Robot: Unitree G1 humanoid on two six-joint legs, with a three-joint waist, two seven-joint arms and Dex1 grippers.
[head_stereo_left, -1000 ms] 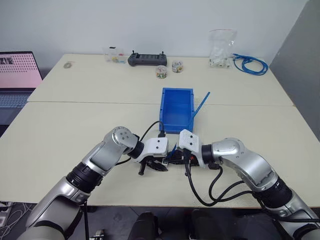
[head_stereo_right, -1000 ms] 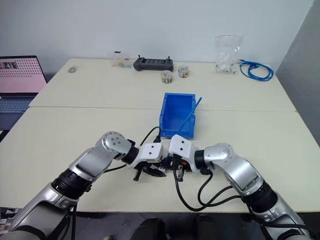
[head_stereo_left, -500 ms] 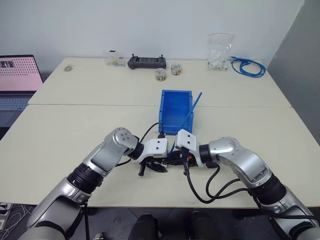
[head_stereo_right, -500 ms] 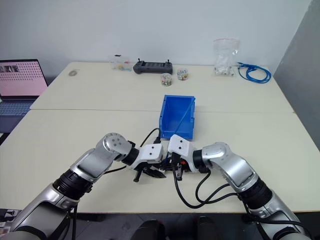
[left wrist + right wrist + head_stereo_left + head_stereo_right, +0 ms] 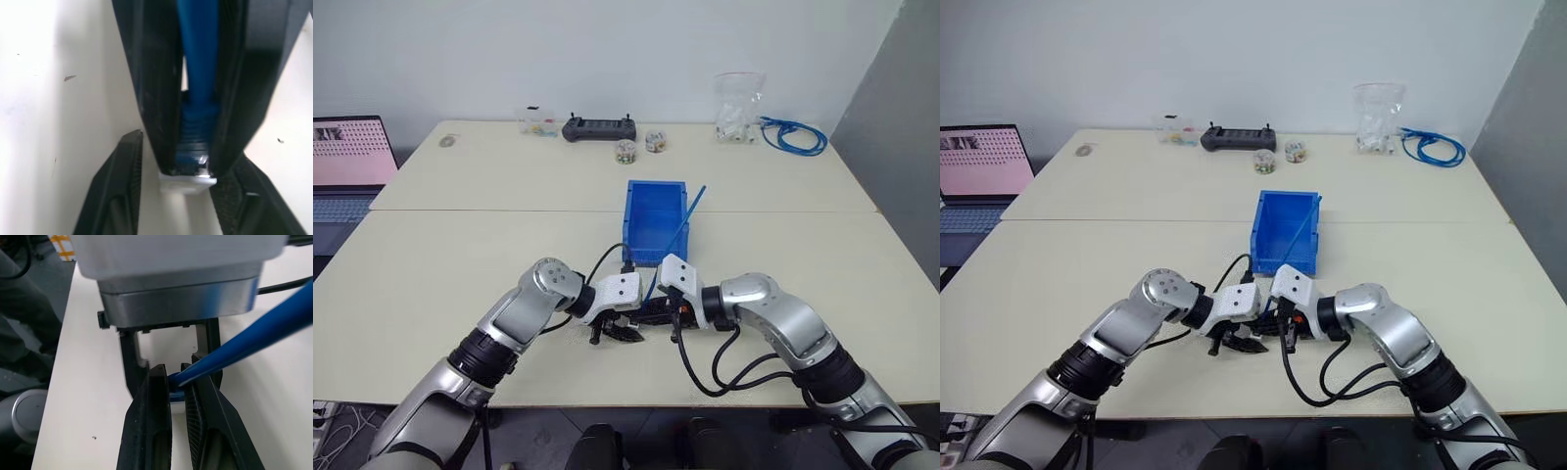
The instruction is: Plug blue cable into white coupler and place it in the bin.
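My right gripper is going to carry the blue cable with its white coupler. It will release them from above, so that the coupler drops into the blue bin (image 5: 653, 221).
Both grippers meet tip to tip on the table just in front of the bin (image 5: 656, 183). My right gripper (image 5: 176, 382) is shut on the plug end of the blue cable (image 5: 680, 230), which rises slanting up over the bin's right wall. The white coupler (image 5: 188, 182) sits at the end of the cable's plug, right at the right gripper's tips. My left gripper (image 5: 183, 205) is open. Its two fingers (image 5: 115, 196) stand on either side of the coupler with a gap on each side.
The blue bin stands open and empty at mid-table. Along the far edge lie a black controller (image 5: 597, 127), two small jars (image 5: 626, 150), a clear box (image 5: 538, 120), a clear bag (image 5: 736, 103) and a coiled blue cable bundle (image 5: 793, 135). A laptop (image 5: 347, 162) is at the far left.
The camera has shifted a little. Both hands stay where they were, tip to tip. The left gripper's fingers have spread apart; the right stays shut on the cable.
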